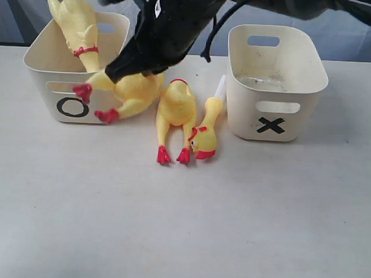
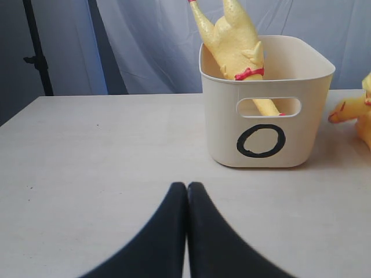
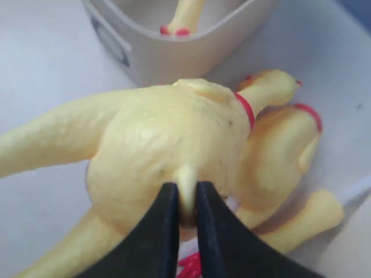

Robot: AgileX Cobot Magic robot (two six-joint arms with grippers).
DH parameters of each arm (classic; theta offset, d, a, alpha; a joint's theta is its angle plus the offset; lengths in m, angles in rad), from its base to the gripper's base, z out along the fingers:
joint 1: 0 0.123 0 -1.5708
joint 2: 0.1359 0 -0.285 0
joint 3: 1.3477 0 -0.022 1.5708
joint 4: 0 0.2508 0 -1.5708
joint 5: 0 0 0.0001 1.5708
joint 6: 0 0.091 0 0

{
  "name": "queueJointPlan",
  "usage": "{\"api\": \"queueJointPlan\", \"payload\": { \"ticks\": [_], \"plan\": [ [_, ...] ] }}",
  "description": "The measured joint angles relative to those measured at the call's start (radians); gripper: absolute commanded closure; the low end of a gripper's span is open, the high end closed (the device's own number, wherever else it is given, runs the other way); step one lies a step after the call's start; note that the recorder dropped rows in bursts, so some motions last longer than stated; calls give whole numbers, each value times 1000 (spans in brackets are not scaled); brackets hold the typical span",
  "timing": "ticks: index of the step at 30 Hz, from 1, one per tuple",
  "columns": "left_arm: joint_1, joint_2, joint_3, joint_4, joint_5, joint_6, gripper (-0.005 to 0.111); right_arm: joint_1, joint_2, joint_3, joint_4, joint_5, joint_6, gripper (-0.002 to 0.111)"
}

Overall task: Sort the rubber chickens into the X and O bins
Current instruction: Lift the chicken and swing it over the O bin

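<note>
I will let the rubber chicken, now at the O bin's front corner, go from my right gripper in the O bin's opening point(image 1: 65, 39) point(image 3: 155, 8), against the chicken that stands neck-down there.
My right gripper point(image 3: 186, 188) is shut on a pinch of a rubber chicken's point(image 3: 168, 145) yellow body. In the exterior view this arm reaches across the middle. There my right gripper point(image 1: 124, 68) holds that chicken point(image 1: 138, 91) at the O bin's point(image 1: 43, 77) right front corner, its red feet in front of the bin wall. Another chicken point(image 1: 76, 23) stands neck-down in the O bin. Two more chickens point(image 1: 176, 111) point(image 1: 207, 131) lie between the bins. No chicken shows in the X bin point(image 1: 298, 101). My left gripper point(image 2: 186, 186) is shut on nothing, well above the table short of the O bin point(image 2: 223, 133).
A pale table point(image 1: 182, 225) stretches bare towards the front. Blue-grey curtains point(image 2: 145, 46) hang behind it, and a dark stand pole point(image 2: 36, 46) rises at the far edge in the left wrist view.
</note>
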State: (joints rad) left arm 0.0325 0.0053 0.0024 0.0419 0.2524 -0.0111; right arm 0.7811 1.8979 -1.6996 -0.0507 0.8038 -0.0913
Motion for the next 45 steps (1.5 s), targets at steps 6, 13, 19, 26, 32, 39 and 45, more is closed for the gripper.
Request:
{"api": "queueJointPlan", "payload": {
  "ticks": [6, 13, 19, 26, 32, 39, 45],
  "plan": [
    [0, 0, 0, 0, 0, 0, 107, 0, -117, 0, -204, -221, 41, 109],
    [0, 0, 0, 0, 0, 0, 107, 0, -24, 0, -276, -562, -65, 109],
    [0, 0, 0, 0, 0, 0, 107, 2, 99, 0, -288, -724, -118, 109],
    [0, 0, 0, 0, 0, 0, 107, 2, 228, 0, -275, -771, -122, 109],
    [0, 0, 0, 0, 0, 0, 107, 0, 289, -8, -176, -769, -110, 109],
    [0, 0, 0, 0, 0, 0, 107, 0, 268, 0, -163, -951, -275, 109],
    [0, 0, 0, 0, 0, 0, 107, 6, 266, 0, 146, -1236, -980, 109]
  ]
}}
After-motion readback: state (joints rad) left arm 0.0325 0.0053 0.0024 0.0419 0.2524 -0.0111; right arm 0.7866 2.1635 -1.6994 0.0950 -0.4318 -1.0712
